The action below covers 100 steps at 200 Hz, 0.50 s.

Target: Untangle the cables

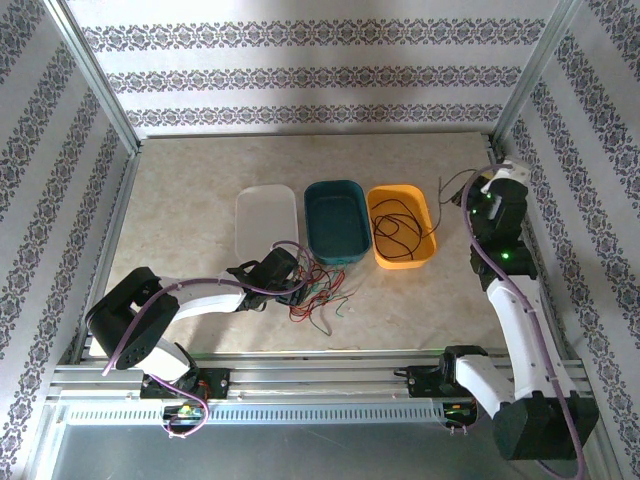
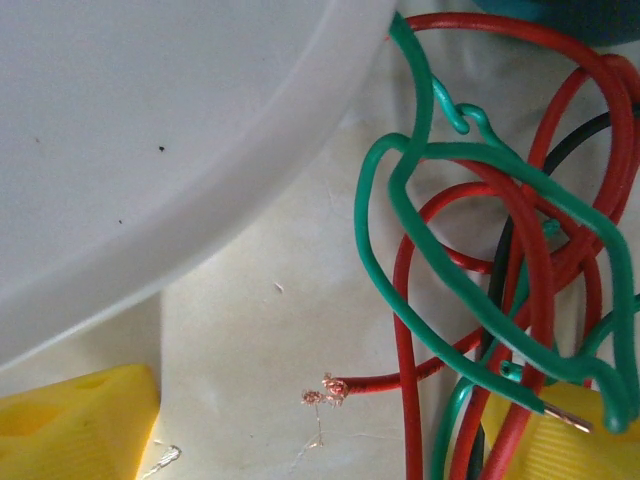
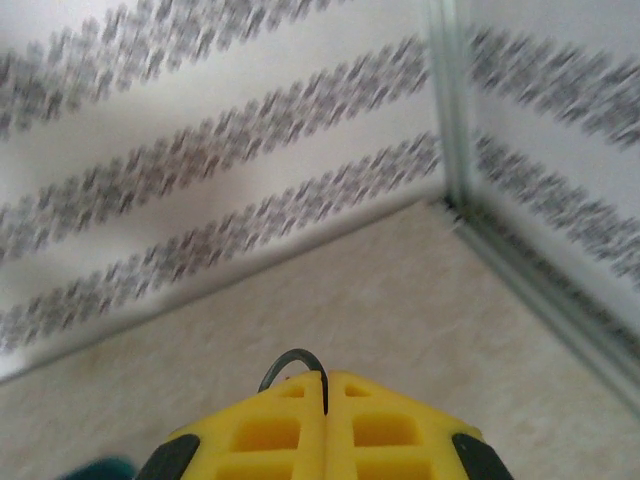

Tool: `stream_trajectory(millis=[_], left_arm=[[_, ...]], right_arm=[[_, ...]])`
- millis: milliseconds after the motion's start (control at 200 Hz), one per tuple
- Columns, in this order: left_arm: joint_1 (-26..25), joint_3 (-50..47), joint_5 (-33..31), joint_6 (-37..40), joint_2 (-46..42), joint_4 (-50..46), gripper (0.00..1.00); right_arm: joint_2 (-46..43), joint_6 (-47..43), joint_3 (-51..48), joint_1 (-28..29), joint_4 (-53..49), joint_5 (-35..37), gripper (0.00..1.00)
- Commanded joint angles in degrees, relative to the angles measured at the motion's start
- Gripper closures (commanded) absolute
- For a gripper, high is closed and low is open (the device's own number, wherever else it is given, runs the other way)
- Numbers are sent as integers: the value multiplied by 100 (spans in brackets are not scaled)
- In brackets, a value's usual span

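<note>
Next, my right gripper lets go of the thin black cable on the black wires inside the orange bin (image 1: pixel 397 232).
The tangled cables (image 1: pixel 318 290) form a loose red, green and black bundle on the table in front of the teal bin. My left gripper (image 1: pixel 287 277) sits low at the bundle's left edge. In the left wrist view the left gripper (image 2: pixel 320 445) is open, its yellow fingers (image 2: pixel 80 425) far apart. Red and green cables (image 2: pixel 470 290) lie across the right-hand finger, and a frayed red end (image 2: pixel 345 385) rests between the fingers. My right gripper (image 1: pixel 478 192) is raised at the far right. In its wrist view the right gripper (image 3: pixel 325 390) is shut on a thin black cable (image 3: pixel 290 362).
Three bins stand in a row behind the bundle: a white bin (image 1: pixel 266 197), a teal bin (image 1: pixel 313 222) and an orange bin (image 1: pixel 426 237) holding black wires (image 1: pixel 395 228). The white bin's rim (image 2: pixel 200 240) is close to my left fingers. Patterned walls and metal rails enclose the table.
</note>
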Motion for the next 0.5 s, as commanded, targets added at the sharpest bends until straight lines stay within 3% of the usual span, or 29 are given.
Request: stream_trajectory(millis=[0, 195, 495], left_arm=[[-79, -54, 82, 24, 228, -276, 16], [-112, -103, 208, 76, 154, -178, 15], [-132, -175, 229, 139, -115, -124, 14]], right_arm=[[251, 204, -169, 291, -193, -716, 100], [924, 527, -422, 941, -311, -116, 100], [2281, 1159, -274, 1051, -299, 404, 100]])
